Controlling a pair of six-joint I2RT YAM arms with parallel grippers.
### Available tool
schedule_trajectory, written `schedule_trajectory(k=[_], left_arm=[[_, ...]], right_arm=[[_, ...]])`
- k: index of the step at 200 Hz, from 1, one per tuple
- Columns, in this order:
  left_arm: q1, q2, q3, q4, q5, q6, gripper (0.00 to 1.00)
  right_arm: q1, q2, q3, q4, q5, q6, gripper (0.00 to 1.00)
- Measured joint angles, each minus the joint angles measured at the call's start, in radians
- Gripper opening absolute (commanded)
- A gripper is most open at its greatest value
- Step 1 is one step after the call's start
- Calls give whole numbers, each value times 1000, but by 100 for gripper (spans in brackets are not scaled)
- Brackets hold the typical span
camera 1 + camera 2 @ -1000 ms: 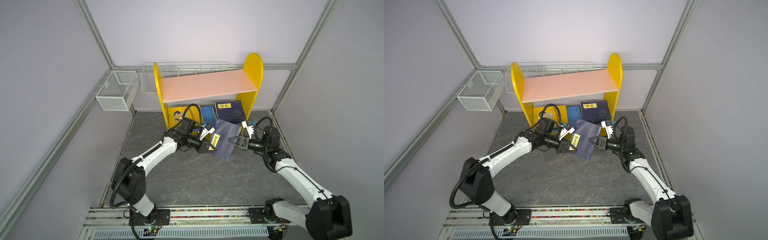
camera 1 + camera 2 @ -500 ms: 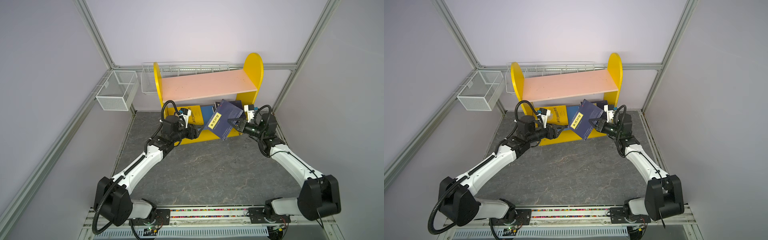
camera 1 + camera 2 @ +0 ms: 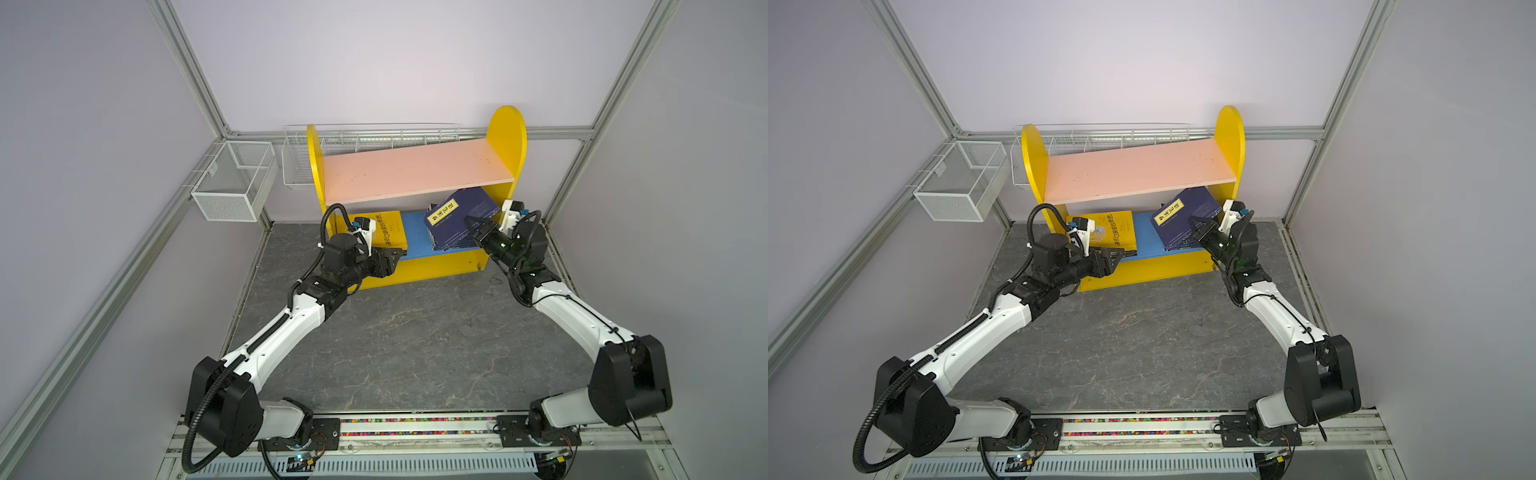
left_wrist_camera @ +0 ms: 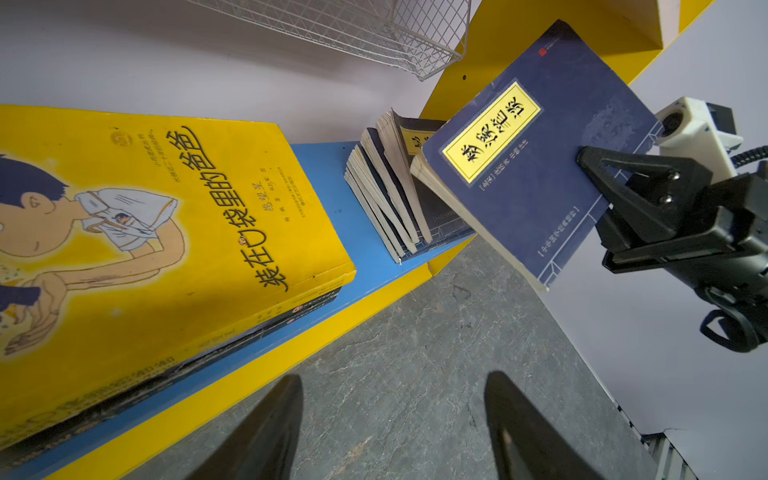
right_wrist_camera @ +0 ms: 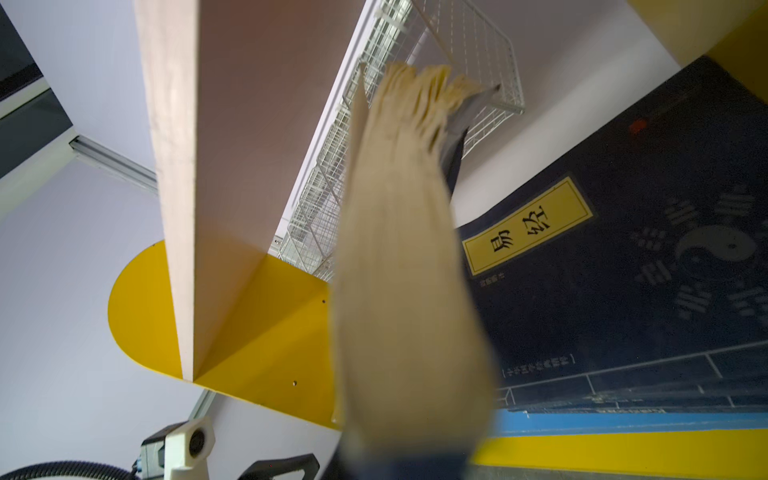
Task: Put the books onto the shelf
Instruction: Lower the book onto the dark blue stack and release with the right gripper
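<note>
The page side of the navy books (image 3: 430,237) (image 4: 385,217) faces the yellow books. Next, my left gripper should move to that side and close there.
The shelf (image 3: 415,170) (image 3: 1133,170) stands at the back, with yellow side panels, a pink upper board and a blue lower board (image 3: 411,237). Yellow books (image 3: 384,232) (image 4: 145,232) lie stacked on the blue board's left end. Several navy books (image 4: 386,195) (image 5: 623,270) lean at its right end. My right gripper (image 3: 469,220) (image 3: 1192,220) is shut on one navy book (image 3: 457,212) (image 4: 540,158), tilted under the pink board against that stack. My left gripper (image 3: 399,254) (image 4: 392,376) hangs open and empty over the floor by the yellow books.
A white wire-mesh basket (image 3: 232,187) hangs on the left wall and a long one (image 3: 365,141) behind the shelf. Aluminium frame posts stand in the back corners. Grey stone-patterned floor (image 3: 415,332) lies in front of the shelf.
My left gripper let go of the navy book, opened and drew back to the left. The right gripper carried the book from over the floor up into the lower shelf's right end.
</note>
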Motion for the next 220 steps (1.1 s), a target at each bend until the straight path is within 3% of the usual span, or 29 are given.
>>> schedule_trajectory(k=[90, 158, 220], left_arm=[[0, 0, -30, 0, 4, -3, 70], [0, 0, -51, -2, 4, -4, 70], [0, 0, -64, -2, 16, -11, 70]], right_arm=[[32, 129, 74, 53, 173, 124, 15], [43, 246, 120, 122, 225, 193, 17], [57, 259, 128, 130, 284, 223, 22]])
